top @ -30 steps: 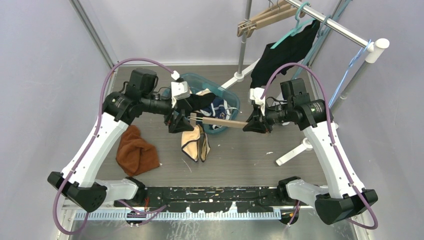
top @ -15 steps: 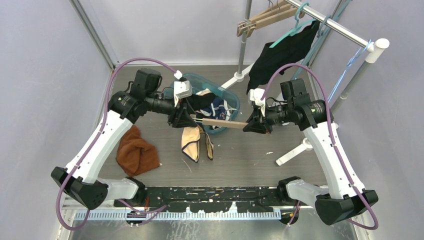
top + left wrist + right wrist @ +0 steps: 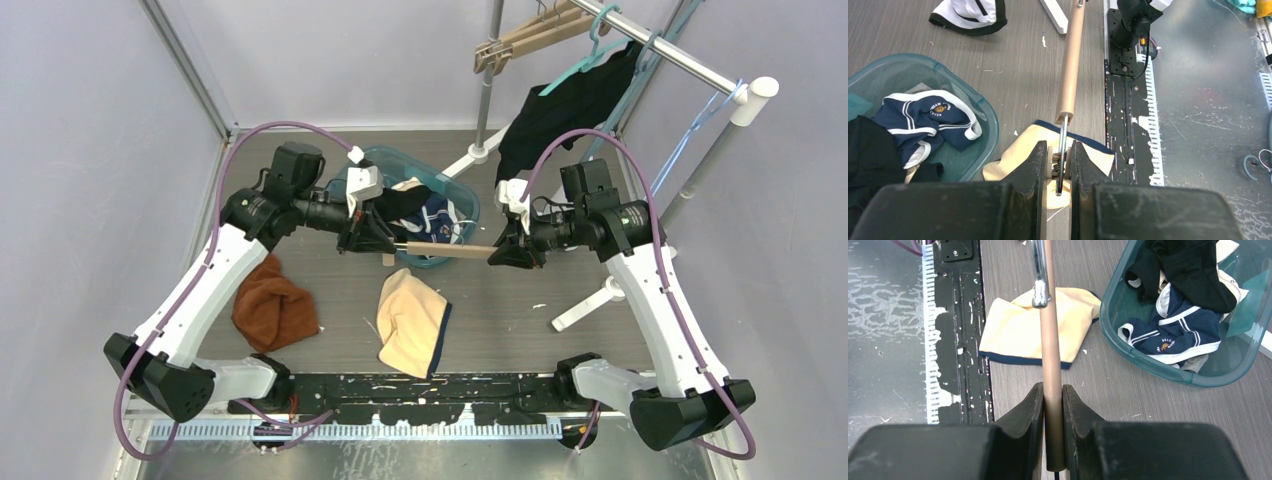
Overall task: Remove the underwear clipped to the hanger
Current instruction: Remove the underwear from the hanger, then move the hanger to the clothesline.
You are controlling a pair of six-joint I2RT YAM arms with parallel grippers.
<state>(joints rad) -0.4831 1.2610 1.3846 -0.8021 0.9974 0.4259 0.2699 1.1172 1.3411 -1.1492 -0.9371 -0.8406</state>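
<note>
The clip at the end of the hanger is pinched in my left gripper, so that gripper should open and grab the wooden bar (image 3: 422, 249) before my right gripper lets go of the hanger.
A tan wooden hanger bar (image 3: 445, 248) hangs level above the table between both grippers. My left gripper (image 3: 385, 243) is shut on the clip at the bar's left end; the left wrist view shows the jaws (image 3: 1059, 167) pinching the clip and its metal wire. My right gripper (image 3: 497, 253) is shut on the bar's other end (image 3: 1053, 405). The cream underwear (image 3: 413, 322) with navy trim lies flat on the table below the bar, free of the clip. It also shows under the bar as cream underwear (image 3: 1018, 335) and below the left fingers as cream underwear (image 3: 1018, 150).
A teal basin (image 3: 462, 198) holding navy, black and white clothes sits just behind the hanger. A brown towel (image 3: 272, 305) lies at the left. A clothes rack (image 3: 690, 60) with a black garment (image 3: 570, 105) stands back right, its white foot (image 3: 590, 300) on the table.
My left gripper has closed on the hanger's clip. The cream underwear, which hung from that clip, has dropped onto the table. The right gripper kept its hold on the bar.
</note>
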